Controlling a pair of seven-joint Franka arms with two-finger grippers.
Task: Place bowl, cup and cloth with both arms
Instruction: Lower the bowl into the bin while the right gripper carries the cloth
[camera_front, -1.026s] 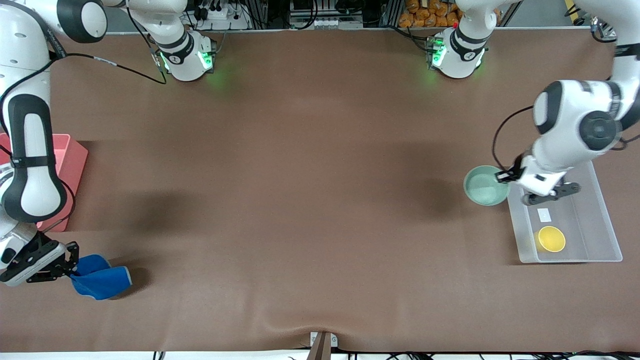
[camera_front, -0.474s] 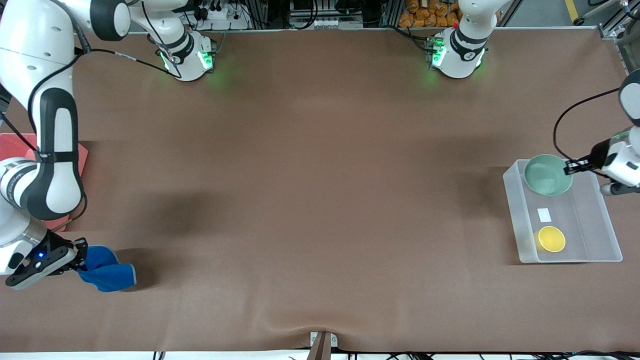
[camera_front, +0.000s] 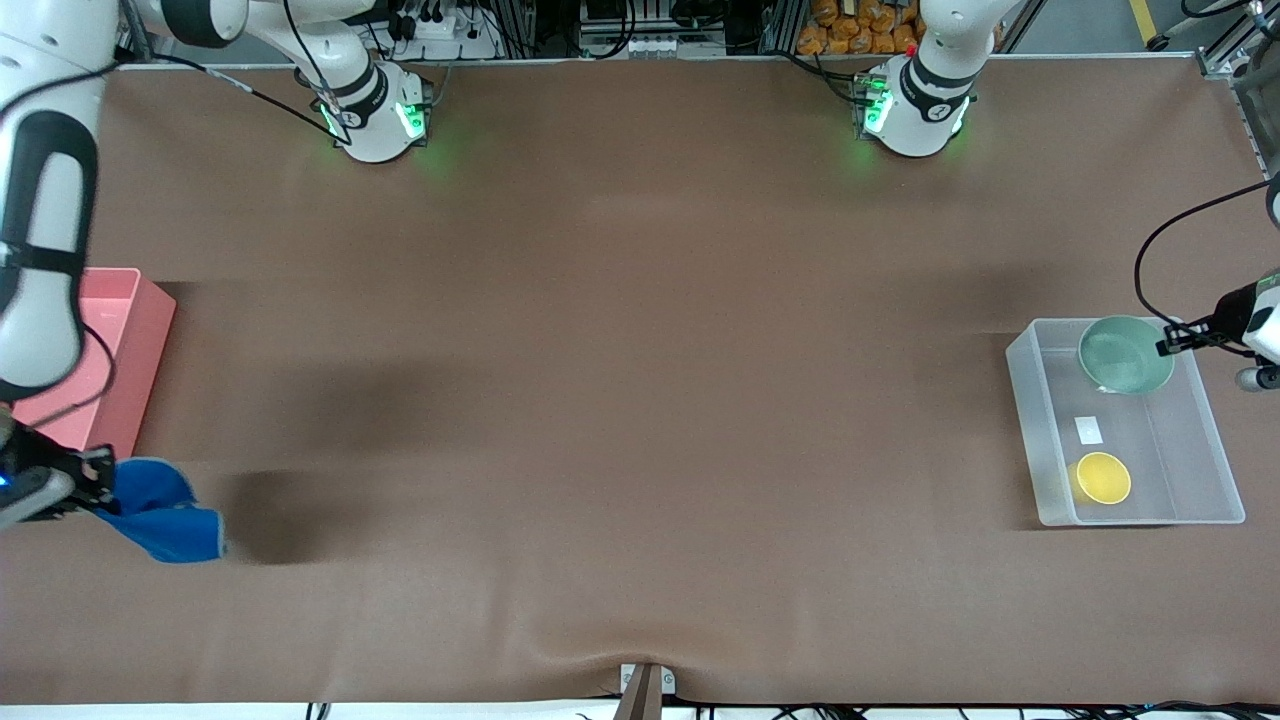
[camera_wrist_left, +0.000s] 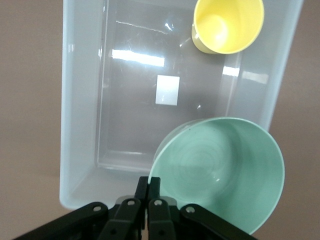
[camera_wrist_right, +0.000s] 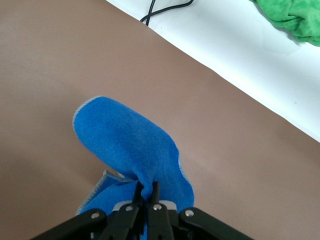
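The mint-green bowl, now held over the bin's end nearer my base, will be let go by my left gripper on the clear bin's bottom beside the white label (camera_front: 1088, 395) (camera_wrist_left: 178, 127), across from the yellow cup.
My left gripper (camera_front: 1170, 347) (camera_wrist_left: 148, 182) is shut on the rim of the mint-green bowl (camera_front: 1125, 354) (camera_wrist_left: 220, 170) and holds it over the end of the clear plastic bin (camera_front: 1030, 420) (camera_wrist_left: 80, 115) farther from the front camera. The yellow cup (camera_front: 1100, 478) (camera_wrist_left: 227, 25) stands in the bin's nearer end. My right gripper (camera_front: 98, 480) (camera_wrist_right: 148, 187) is shut on the blue cloth (camera_front: 160, 510) (camera_wrist_right: 130, 145), which hangs bunched above the table beside the pink bin.
A pink bin (camera_front: 110, 370) stands at the right arm's end of the table, just past the cloth. A small white label (camera_front: 1088, 430) lies in the clear bin. A green cloth (camera_wrist_right: 295, 17) lies off the table's edge.
My left gripper carried the bowl from beside the clear bin to over it. My right gripper lifted the cloth and moved it toward the pink bin.
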